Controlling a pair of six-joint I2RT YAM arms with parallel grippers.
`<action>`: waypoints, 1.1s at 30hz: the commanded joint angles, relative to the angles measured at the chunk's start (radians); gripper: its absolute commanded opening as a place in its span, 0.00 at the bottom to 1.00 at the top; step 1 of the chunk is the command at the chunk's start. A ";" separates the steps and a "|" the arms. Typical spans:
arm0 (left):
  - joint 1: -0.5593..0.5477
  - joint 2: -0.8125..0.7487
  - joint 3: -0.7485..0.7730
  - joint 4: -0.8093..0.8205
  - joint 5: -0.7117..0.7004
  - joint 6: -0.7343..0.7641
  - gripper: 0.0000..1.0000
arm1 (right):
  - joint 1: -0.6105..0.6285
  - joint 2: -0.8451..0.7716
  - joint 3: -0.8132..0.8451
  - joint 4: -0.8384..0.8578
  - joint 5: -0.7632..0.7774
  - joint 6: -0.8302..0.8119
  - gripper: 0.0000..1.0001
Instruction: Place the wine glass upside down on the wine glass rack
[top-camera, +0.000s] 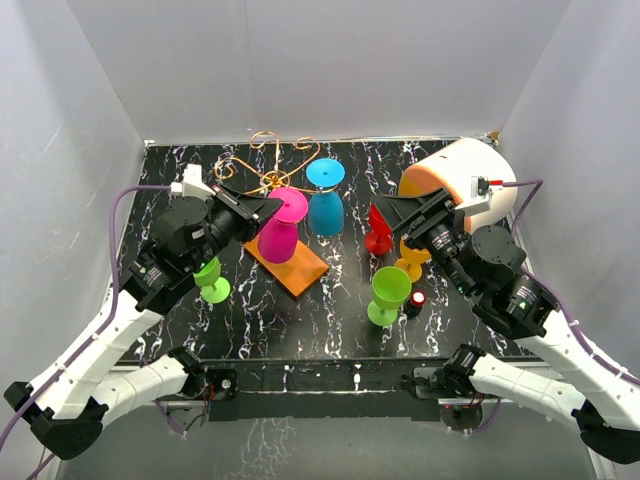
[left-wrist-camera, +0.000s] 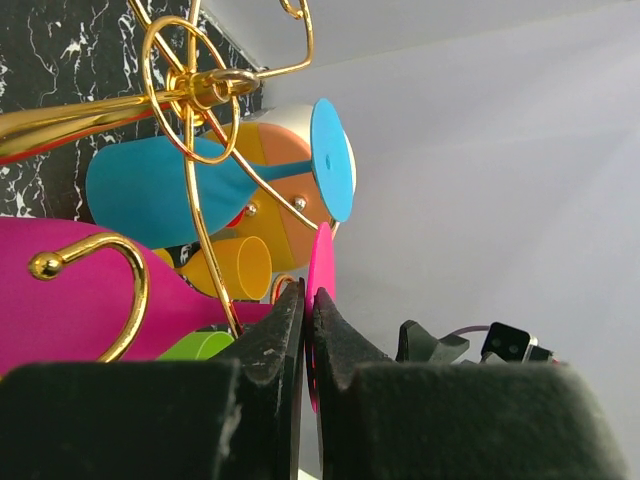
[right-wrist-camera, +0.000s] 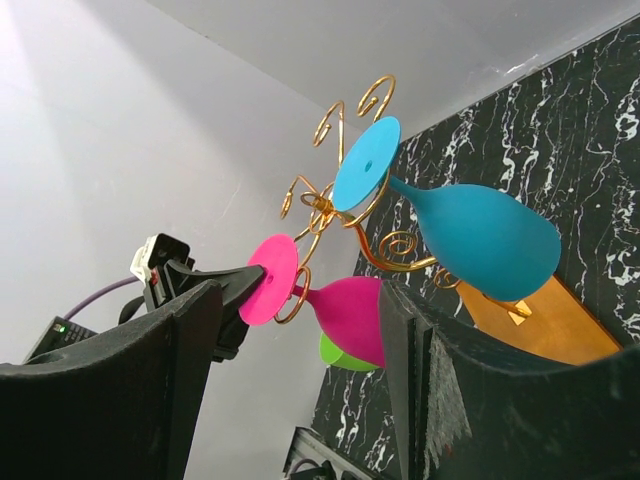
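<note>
The robot's right gripper will close on the rim (top-camera: 374, 287) of the green glass beside the red-capped bottle, on that glass's side toward the pink wine glass.
The wine glass rack (top-camera: 268, 163) is gold wire on an orange-brown base (top-camera: 296, 270). A pink wine glass (top-camera: 279, 236) hangs upside down, its stem inside a gold scroll loop. My left gripper (top-camera: 264, 208) is shut on the edge of its flat foot (left-wrist-camera: 321, 265); the black fingers (left-wrist-camera: 270, 340) pinch the disc. A blue wine glass (top-camera: 325, 210) hangs upside down on the rack beside it. My right gripper (top-camera: 392, 214) is open and empty, right of the rack. In the right wrist view the pink glass (right-wrist-camera: 352, 315), blue glass (right-wrist-camera: 485, 240) and rack (right-wrist-camera: 330, 205) show between its fingers (right-wrist-camera: 412, 340).
On the marble table stand a red glass (top-camera: 378, 241), a yellow glass (top-camera: 410, 266), a green glass (top-camera: 388, 291) and another green glass (top-camera: 211, 280) at the left. A big orange-and-white dome (top-camera: 462, 178) sits back right. White walls close in three sides.
</note>
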 joint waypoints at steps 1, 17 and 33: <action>0.002 -0.035 0.027 0.008 0.049 0.038 0.00 | 0.000 -0.001 -0.012 0.065 -0.018 0.010 0.62; 0.002 -0.065 0.003 0.024 0.103 0.036 0.00 | 0.000 0.006 -0.015 0.048 -0.019 0.019 0.61; 0.002 -0.015 -0.001 0.090 0.189 0.036 0.00 | 0.000 -0.002 -0.026 0.040 -0.009 0.024 0.62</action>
